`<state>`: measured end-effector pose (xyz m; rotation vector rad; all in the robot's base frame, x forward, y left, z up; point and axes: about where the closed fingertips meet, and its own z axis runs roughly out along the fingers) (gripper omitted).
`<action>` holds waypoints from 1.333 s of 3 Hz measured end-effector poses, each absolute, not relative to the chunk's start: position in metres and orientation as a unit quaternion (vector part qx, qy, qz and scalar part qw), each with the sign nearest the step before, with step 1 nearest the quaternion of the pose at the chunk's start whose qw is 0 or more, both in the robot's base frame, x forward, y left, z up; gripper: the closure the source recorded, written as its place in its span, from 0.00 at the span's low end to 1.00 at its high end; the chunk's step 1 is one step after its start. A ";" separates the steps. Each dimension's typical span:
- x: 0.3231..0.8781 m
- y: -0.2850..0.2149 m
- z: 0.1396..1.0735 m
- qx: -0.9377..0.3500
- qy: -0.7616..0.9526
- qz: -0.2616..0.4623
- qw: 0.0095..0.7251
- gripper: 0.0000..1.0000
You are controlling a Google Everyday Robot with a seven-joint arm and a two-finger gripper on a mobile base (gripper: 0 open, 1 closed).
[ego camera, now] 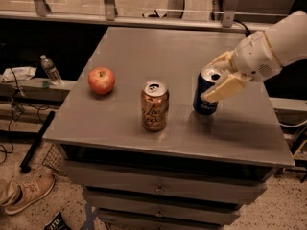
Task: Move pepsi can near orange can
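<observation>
Next, I release the pepsi can, which I hold upright just above the grey table now, on the table [179,124], against the orange can's side facing my gripper.
The pepsi can [203,98] is dark blue with a silver top and is held upright just above the grey table [144,56], right of centre. My gripper [218,78] comes in from the right on a white arm, its pale fingers [224,88] closed around the can's upper part. The orange can [154,105] is orange-gold with dark lettering and stands upright near the table's front, a short gap to the left of the pepsi can.
A red apple [101,80] sits on the table's left side. A plastic water bottle [50,69] stands on a ledge left of the table. A shoe [29,192] is on the floor at lower left. Drawers run under the table front.
</observation>
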<state>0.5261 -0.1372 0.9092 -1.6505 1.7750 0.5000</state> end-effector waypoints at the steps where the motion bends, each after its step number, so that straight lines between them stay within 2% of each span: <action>1: 0.508 -0.118 0.907 -0.655 0.650 0.220 0.315 1.00; 4: 0.496 -0.081 0.889 -0.677 0.620 0.268 0.293 1.00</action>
